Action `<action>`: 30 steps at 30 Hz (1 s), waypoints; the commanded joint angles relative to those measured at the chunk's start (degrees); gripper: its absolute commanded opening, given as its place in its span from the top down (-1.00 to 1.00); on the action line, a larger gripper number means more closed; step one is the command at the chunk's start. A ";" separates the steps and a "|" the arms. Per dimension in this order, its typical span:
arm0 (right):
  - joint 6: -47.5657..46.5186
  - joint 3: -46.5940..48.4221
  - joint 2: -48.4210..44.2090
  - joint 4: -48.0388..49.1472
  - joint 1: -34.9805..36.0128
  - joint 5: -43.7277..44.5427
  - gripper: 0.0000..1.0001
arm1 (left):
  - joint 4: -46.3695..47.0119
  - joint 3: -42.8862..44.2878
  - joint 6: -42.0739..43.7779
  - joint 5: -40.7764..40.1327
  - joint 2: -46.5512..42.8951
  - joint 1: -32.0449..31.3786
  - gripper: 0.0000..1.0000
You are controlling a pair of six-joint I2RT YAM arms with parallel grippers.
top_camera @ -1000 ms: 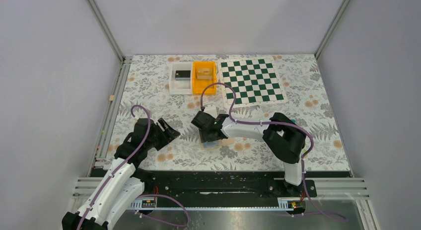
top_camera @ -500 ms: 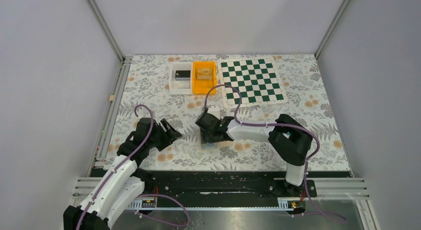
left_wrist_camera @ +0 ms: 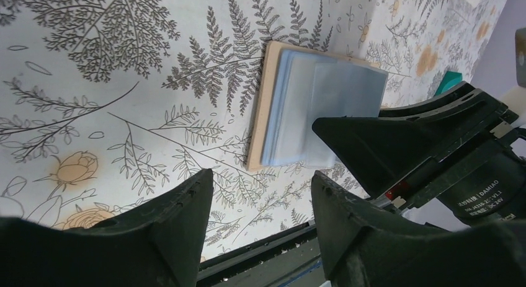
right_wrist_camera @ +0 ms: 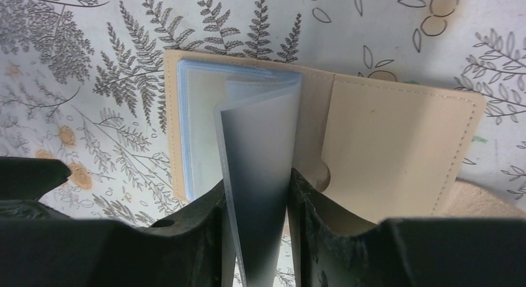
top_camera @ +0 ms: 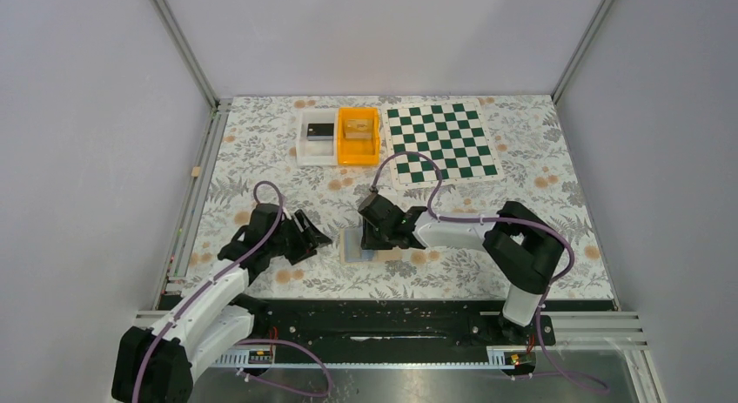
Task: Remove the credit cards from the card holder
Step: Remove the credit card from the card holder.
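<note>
The sleeves under the one in the robot's right gripper look blank, so the robot should release it and pinch more sleeves together (right_wrist_camera: pixel 263 116) to uncover a card.
The card holder (top_camera: pixel 352 245) lies open on the floral table, with a tan inner panel (right_wrist_camera: pixel 397 138) on the right and light-blue plastic sleeves (right_wrist_camera: pixel 198 126) on the left. My right gripper (top_camera: pixel 372 238) is shut on one translucent sleeve (right_wrist_camera: pixel 260 150), which stands upright between its fingers (right_wrist_camera: pixel 257 181). No separate credit card shows. My left gripper (top_camera: pixel 318 238) is open and empty just left of the holder. In the left wrist view its fingers (left_wrist_camera: pixel 186 206) sit short of the holder (left_wrist_camera: pixel 310 101), and the right gripper (left_wrist_camera: pixel 403 144) covers the holder's far side.
A white tray (top_camera: pixel 317 151) with a dark item and an orange bin (top_camera: pixel 358 151) stand at the back. A green chessboard mat (top_camera: pixel 441 143) lies at the back right. The table's black front rail (left_wrist_camera: pixel 273 253) is just below my left gripper.
My right gripper has tilted right with the sleeve, turning it like a page in the already open holder. My left arm has moved right, closer to the holder.
</note>
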 commanded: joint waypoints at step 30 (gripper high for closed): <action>-2.98 12.42 -5.62 -15.48 5.87 13.10 -0.19 | -6.42 7.21 1.15 -7.88 -2.02 6.92 -0.10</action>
